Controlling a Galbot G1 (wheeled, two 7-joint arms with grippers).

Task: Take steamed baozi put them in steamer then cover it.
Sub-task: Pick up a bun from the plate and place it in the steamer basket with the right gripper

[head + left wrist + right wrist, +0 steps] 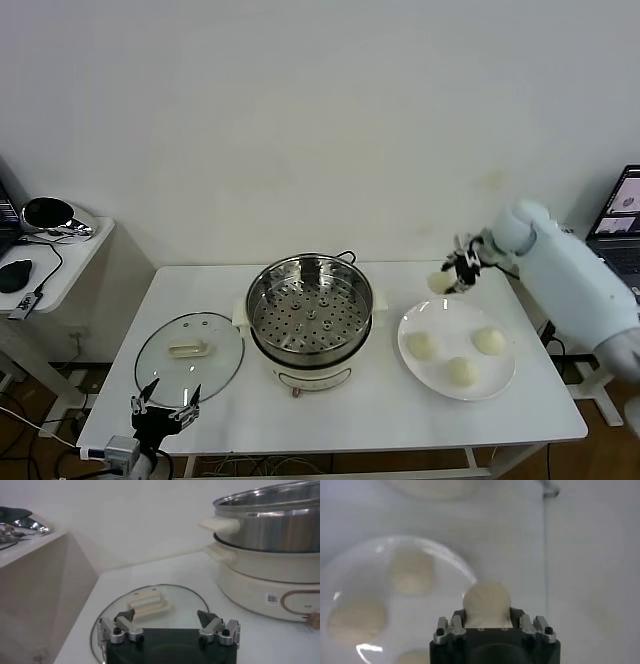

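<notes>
Next, my right gripper releases the baozi on the far half of the steamer's perforated tray [309, 288], behind the center of the tray. The baozi is now above the white plate's far edge.
My right gripper [450, 277] is shut on one cream-white baozi [486, 602] and holds it in the air above the far edge of the white plate [505, 375]. Three more baozi [422, 346] lie on that plate. The steamer [310, 300], a shiny steel pot with a perforated tray on a cream base, stands open and empty at the table's middle. The glass cover [189, 357] lies flat on the table to its left, handle up. My left gripper [166, 405] hovers open at the front edge of the cover [150, 602], holding nothing.
A side table [60, 265] with a black mouse and a shiny object stands at the far left. A laptop [622, 215] sits at the far right. A black cable [345, 256] runs behind the steamer.
</notes>
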